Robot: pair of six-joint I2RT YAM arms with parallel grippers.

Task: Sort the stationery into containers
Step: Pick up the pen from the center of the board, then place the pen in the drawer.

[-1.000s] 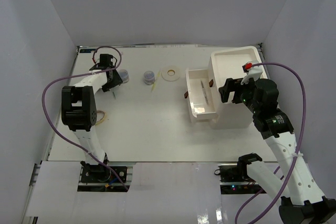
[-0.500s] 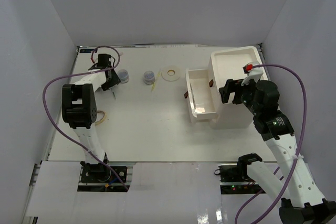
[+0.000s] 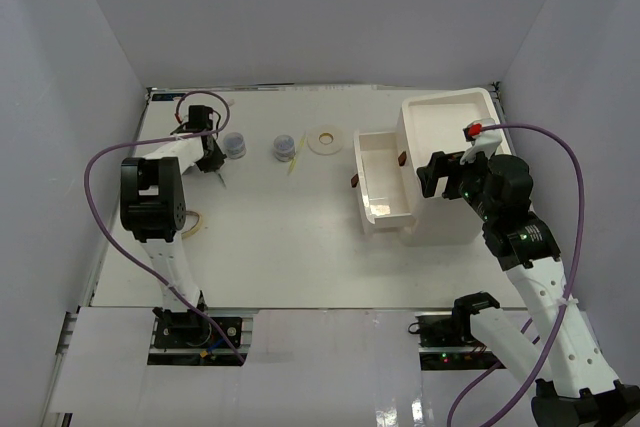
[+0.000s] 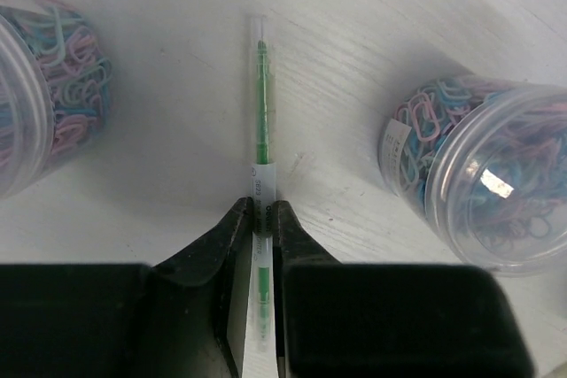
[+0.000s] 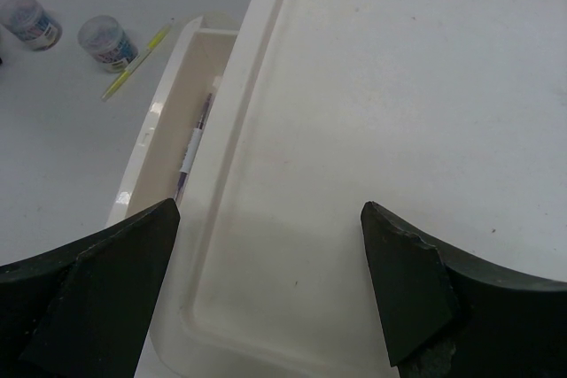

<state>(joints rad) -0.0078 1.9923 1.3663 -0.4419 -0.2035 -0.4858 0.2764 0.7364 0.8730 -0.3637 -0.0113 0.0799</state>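
Next, I let go of the clear pen with my left gripper, lengthwise near the middle of the white organiser's open drawer (image 3: 382, 168).
My left gripper (image 4: 261, 206) is shut on a clear pen with a green core (image 4: 261, 95) that lies flat on the table between two clear jars of coloured clips (image 4: 483, 179) (image 4: 44, 86). From above, that gripper (image 3: 212, 157) sits at the far left beside a jar (image 3: 234, 144). Another jar (image 3: 284, 147), a pale yellow pen (image 3: 293, 162) and the cream tape ring (image 3: 324, 139) lie further right. The loop band (image 3: 190, 221) rests near the left arm. My right gripper (image 5: 268, 207) hangs open and empty over the white organiser's tray top (image 5: 399, 112).
The organiser (image 3: 445, 217) stands at the right with one drawer (image 3: 383, 209) pulled out to the left; a purple pen (image 5: 195, 148) lies inside it. Grey walls close in the table on three sides. A purple cable loops off each arm.
My left gripper's jaws have closed onto the green pen and the gripper has edged slightly toward the front and down. The right arm has not moved.
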